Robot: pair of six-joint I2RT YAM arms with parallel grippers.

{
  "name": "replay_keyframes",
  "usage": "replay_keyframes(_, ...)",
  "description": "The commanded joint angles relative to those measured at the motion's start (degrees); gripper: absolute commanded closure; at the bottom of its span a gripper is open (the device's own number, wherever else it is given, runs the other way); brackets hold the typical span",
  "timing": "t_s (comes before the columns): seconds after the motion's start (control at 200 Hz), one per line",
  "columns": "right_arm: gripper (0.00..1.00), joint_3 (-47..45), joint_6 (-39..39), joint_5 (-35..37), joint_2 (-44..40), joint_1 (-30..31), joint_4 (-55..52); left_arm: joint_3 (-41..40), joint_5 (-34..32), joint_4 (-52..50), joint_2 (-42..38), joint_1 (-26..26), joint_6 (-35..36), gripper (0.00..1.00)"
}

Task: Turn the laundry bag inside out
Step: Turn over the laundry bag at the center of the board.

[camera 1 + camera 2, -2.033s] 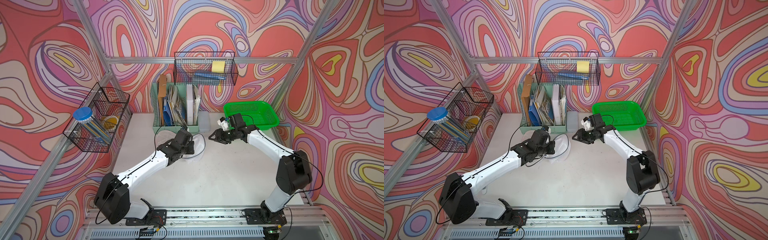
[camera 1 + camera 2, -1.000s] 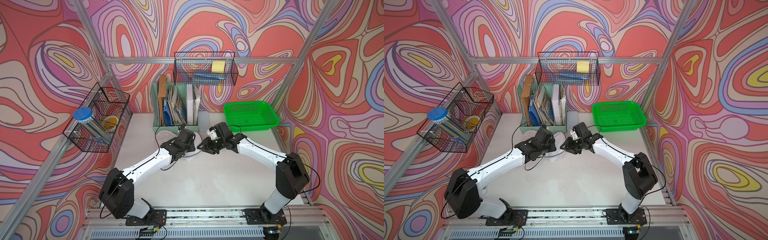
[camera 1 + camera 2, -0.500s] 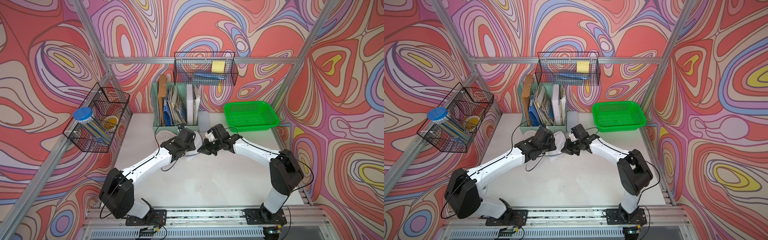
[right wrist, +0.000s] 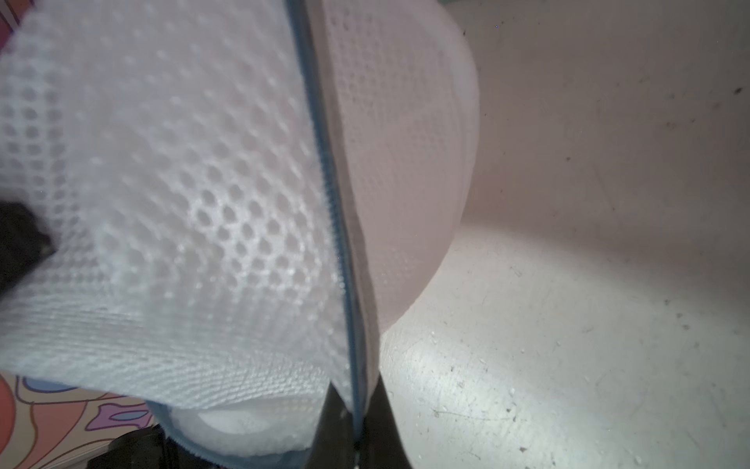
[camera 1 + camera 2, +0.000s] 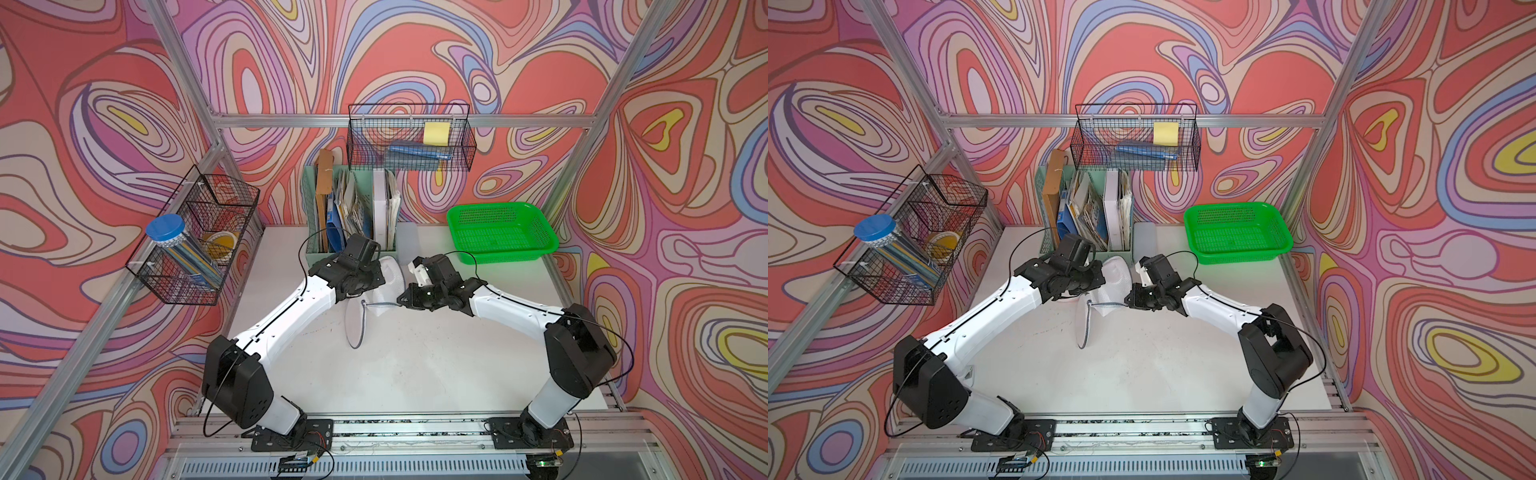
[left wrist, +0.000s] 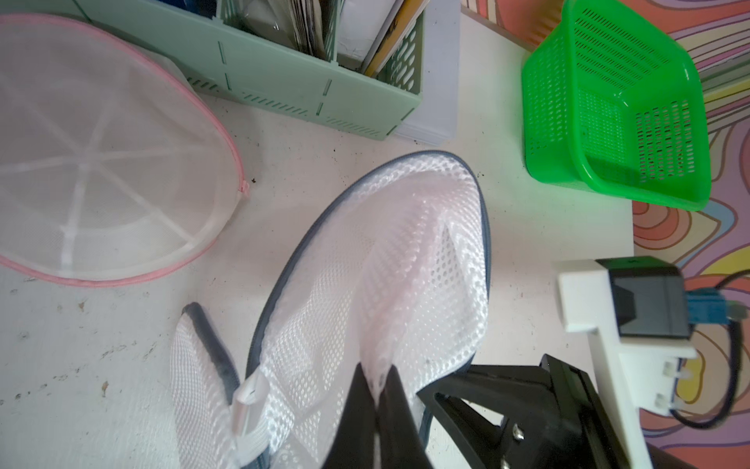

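Left gripper grips only mesh; it should regrip the laundry bag's zipper rim (image 5: pixel 382 304) before my right gripper reaches inside.
The laundry bag (image 5: pixel 390 275) is white mesh with a grey-blue zipper rim; it is held up over the table's back middle, between my two grippers. Its lower part (image 5: pixel 355 324) trails down onto the table. My left gripper (image 6: pixel 379 381) is shut on a pinch of the bag's mesh (image 6: pixel 389 260). In both top views it sits at the bag's left side (image 5: pixel 1096 286). My right gripper (image 4: pixel 355 410) is shut on the bag's zipper rim (image 4: pixel 324 170). In a top view it reaches the bag's right edge (image 5: pixel 401 299).
A second mesh bag with a pink rim (image 6: pixel 101 162) lies beside the mint file organizer (image 5: pixel 353 216). A clear box (image 5: pixel 407 239) and a green basket (image 5: pixel 500 232) stand at the back right. Wire baskets hang on the back wall (image 5: pixel 409 141) and the left wall (image 5: pixel 199 245).
My right arm swung left from beside the green basket to the bag, and its gripper shut on the zipper rim. The left gripper kept its hold and shifted slightly.
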Motion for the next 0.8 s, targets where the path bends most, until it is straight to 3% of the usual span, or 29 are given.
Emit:
replay_keyframes(0.0,1.0,-4.21,-5.73,12.89,1.14,-0.85,-7.51,2.19,1.32,-3.7,-3.78,3.1,-0.68,1.0)
replay_keyframes(0.065,1.0,-5.41,-5.78,13.52,1.06,-0.86,-6.32,0.91,1.56,-2.74,-5.13,3.58,-0.61,1.0)
replay_keyframes(0.2,1.0,-6.93,-5.63,7.58,-0.35,-0.84,-0.66,-3.3,5.74,3.01,-6.11,3.57,0.46,1.0)
replay_keyframes(0.395,1.0,-2.58,-8.11,6.99,3.55,-0.86,-3.93,-12.0,7.55,8.44,-3.07,3.56,0.01,1.0)
replay_keyframes(0.435,0.88,-1.88,-8.37,6.25,3.65,-0.84,-3.97,-13.76,8.0,9.96,-2.46,3.57,-0.2,1.0)
replay_keyframes(0.581,0.61,-2.9,-8.41,4.05,1.95,-1.1,-1.11,-18.24,8.72,15.03,-0.93,3.66,-1.19,1.0)
replay_keyframes(0.776,0.43,-10.4,-4.18,-1.75,-6.05,-5.45,6.43,-18.21,9.64,15.75,1.78,3.69,-0.89,1.0)
replay_keyframes(0.796,0.42,-11.36,-3.49,-2.37,-6.71,-6.07,7.49,-17.79,9.53,15.16,2.16,3.64,-0.56,0.94)
